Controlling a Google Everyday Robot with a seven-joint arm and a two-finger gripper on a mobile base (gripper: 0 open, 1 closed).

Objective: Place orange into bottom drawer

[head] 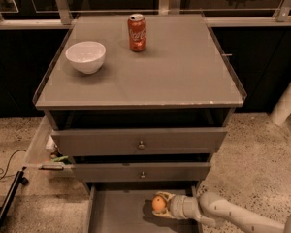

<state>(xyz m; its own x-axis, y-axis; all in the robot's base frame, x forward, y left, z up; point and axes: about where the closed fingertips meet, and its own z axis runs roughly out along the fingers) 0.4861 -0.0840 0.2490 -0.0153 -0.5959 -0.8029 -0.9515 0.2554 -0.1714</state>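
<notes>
My gripper is to release the orange soon. Next, I let it go on the dark shadow on the bottom drawer's grey bottom [153, 212].
The orange [158, 204] is small, round and bright orange. My gripper [163, 205] is shut on it and holds it over the right part of the bottom drawer [117, 208], a flat grey tray pulled out below the two upper drawers. The arm comes in from the lower right. A dark shadow lies on the tray floor just under the fruit. I cannot tell whether the orange touches the tray.
A red soda can [137, 32] and a white bowl [86, 56] stand on the cabinet top [174, 72]. The two upper drawers [140, 141] with round knobs are slightly out. A cable [2, 171] and clutter lie on the floor at left. A white post [287, 101] stands at right.
</notes>
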